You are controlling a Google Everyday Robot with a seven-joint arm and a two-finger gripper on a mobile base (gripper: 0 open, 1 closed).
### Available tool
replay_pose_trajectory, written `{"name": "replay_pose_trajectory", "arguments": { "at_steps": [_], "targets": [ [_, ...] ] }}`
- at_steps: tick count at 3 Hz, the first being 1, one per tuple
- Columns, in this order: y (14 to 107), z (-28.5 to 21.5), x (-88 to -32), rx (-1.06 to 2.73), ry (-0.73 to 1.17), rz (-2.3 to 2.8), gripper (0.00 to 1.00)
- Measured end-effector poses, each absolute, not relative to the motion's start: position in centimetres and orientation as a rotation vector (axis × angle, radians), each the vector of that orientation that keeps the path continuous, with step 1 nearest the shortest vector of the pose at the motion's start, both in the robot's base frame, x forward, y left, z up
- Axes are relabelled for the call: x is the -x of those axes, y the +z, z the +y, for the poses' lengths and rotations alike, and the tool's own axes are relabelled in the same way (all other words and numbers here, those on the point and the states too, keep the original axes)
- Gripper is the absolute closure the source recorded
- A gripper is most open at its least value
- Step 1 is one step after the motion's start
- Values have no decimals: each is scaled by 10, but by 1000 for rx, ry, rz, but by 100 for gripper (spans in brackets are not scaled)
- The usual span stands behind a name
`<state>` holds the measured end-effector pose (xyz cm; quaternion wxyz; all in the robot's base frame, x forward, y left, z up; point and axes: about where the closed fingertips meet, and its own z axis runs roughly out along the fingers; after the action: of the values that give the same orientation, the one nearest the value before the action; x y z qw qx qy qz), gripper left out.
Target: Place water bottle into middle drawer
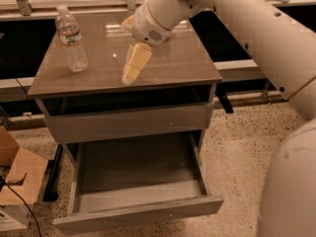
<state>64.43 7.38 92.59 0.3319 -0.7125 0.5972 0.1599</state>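
The water bottle is next for my gripper, which should go to it and close around the middle of its body (pixel 71 39), below the white cap.
The water bottle (pixel 72 38) is clear and ribbed, with a white cap and a pale label. It stands upright at the left of the cabinet top (pixel 173 65). My gripper (pixel 132 65) hangs from the white arm over the middle of the top. It is to the right of the bottle, about a bottle's height away, and holds nothing. The middle drawer (pixel 140 204) is pulled out below, with nothing on its pale grey floor.
A flat closed panel (pixel 128 123) sits above the open drawer, under an open slot. A white bowl's edge (pixel 127 22) shows behind the wrist. A cardboard box (pixel 17 186) and a black cable lie on the floor at left. My arm (pixel 266 33) crosses the upper right.
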Motion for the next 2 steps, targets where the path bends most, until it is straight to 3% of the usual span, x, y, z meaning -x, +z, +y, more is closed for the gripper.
{"name": "replay_pose_trajectory", "arguments": {
  "at_steps": [2],
  "targets": [
    [922,100,-677,1855,470,1515,0]
  ]
}}
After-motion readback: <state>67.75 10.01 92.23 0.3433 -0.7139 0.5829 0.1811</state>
